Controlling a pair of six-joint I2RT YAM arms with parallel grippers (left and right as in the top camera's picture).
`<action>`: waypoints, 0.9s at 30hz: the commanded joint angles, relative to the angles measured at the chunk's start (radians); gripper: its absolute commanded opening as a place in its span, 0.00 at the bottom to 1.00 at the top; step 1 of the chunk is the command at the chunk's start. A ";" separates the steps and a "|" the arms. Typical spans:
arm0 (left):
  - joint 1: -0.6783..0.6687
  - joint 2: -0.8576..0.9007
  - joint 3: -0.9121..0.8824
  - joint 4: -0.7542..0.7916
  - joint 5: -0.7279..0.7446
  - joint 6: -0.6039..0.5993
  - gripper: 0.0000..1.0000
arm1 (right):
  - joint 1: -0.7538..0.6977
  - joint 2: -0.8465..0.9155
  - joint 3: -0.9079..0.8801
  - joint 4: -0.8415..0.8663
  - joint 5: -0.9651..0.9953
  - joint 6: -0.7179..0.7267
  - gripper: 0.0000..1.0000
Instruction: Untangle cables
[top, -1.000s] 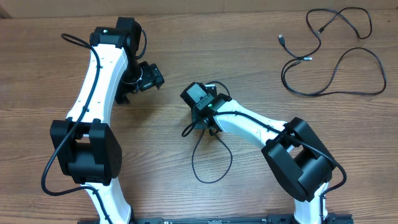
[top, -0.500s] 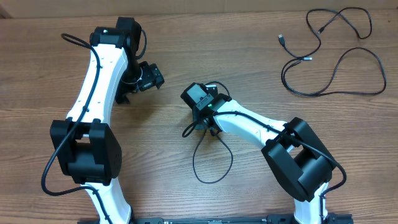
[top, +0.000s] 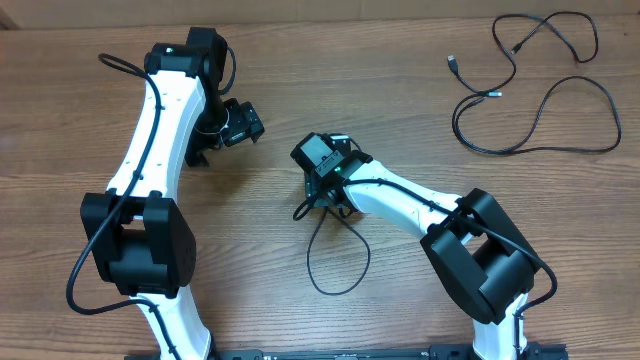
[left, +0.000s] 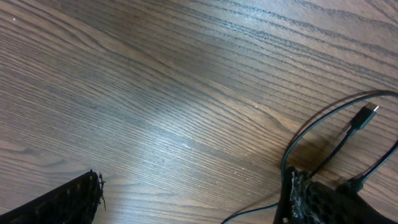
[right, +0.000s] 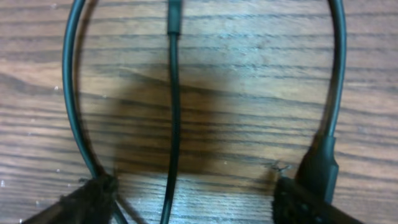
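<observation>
The plug's body is at my right gripper's finger and one lone cable piece crosses its opening, so I should turn it and pinch the crossing strands of cable (top: 327, 208).
One thin black cable (top: 335, 262) lies in a loop on the wood just below my right gripper (top: 326, 200). In the right wrist view that gripper (right: 199, 202) is open, and a strand of the cable (right: 174, 124) runs loose between its fingertips. More strands curve past on each side, and a plug body (right: 323, 163) sits by the right finger. Other cables (top: 535, 95) are spread out loose at the far right. My left gripper (top: 205, 145) is open over bare wood (left: 193, 202). A black cord with a small plug (left: 364, 116) shows beside its right finger.
Wooden table (top: 420, 110) all round. The left arm's own thick black wire (top: 120, 65) loops at the upper left. The two arm bases stand at the near edge.
My right gripper has gone from shut on the cable to open, letting the strand go. The loop below it has shifted slightly left. The left arm has not moved.
</observation>
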 joint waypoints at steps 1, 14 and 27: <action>0.001 -0.028 0.021 0.001 -0.016 0.017 1.00 | 0.003 0.010 -0.003 0.011 0.009 -0.006 0.89; 0.001 -0.028 0.021 0.001 -0.016 0.017 1.00 | 0.003 0.010 -0.003 0.050 -0.059 -0.237 0.84; 0.001 -0.028 0.021 0.001 -0.016 0.017 0.99 | 0.003 0.011 -0.003 -0.009 -0.174 -0.368 0.59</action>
